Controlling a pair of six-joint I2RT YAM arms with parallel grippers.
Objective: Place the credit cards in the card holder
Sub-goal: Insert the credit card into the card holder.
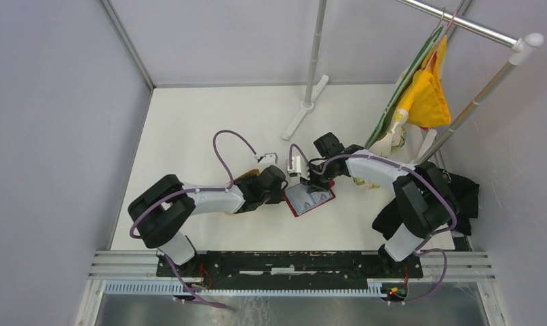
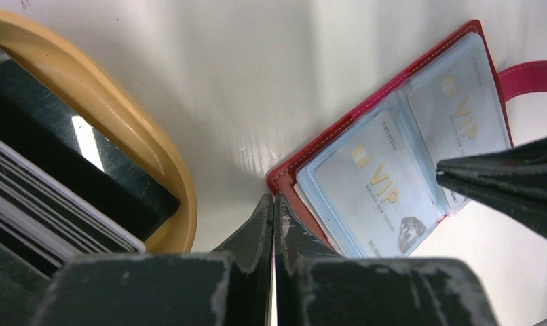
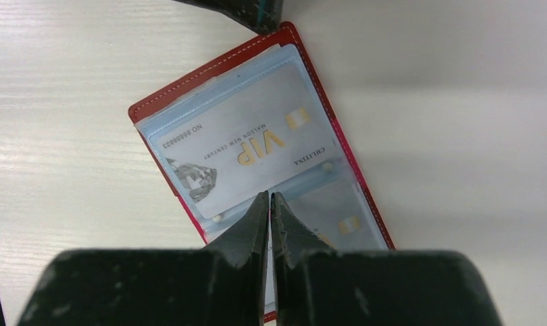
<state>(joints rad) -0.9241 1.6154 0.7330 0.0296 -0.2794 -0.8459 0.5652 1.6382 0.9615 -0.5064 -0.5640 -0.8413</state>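
Observation:
Next, I open my left gripper, as its closed fingers are at the holder's red corner, and then lift the flat VIP pocket by its other corner (image 3: 143, 129).
The red card holder (image 1: 310, 199) lies open on the white table, its grey-blue pockets up. Two pale grey-white VIP credit cards sit in its pockets (image 2: 376, 187) (image 2: 461, 109); they also show in the right wrist view (image 3: 247, 146) (image 3: 338, 221). My left gripper (image 2: 274, 198) is shut, its tip at the holder's near red corner (image 2: 284, 178). My right gripper (image 3: 269, 197) is shut, its tip over the seam between the two pockets. More black and pale cards (image 2: 60, 183) lie stacked in the tan tray.
The oval tan wooden tray (image 2: 131, 129) sits just left of the holder, mostly under my left arm in the top view (image 1: 247, 178). A rack with yellow cloths (image 1: 427, 98) and a pole foot (image 1: 305, 109) stand behind. Black cloth (image 1: 464, 193) lies right.

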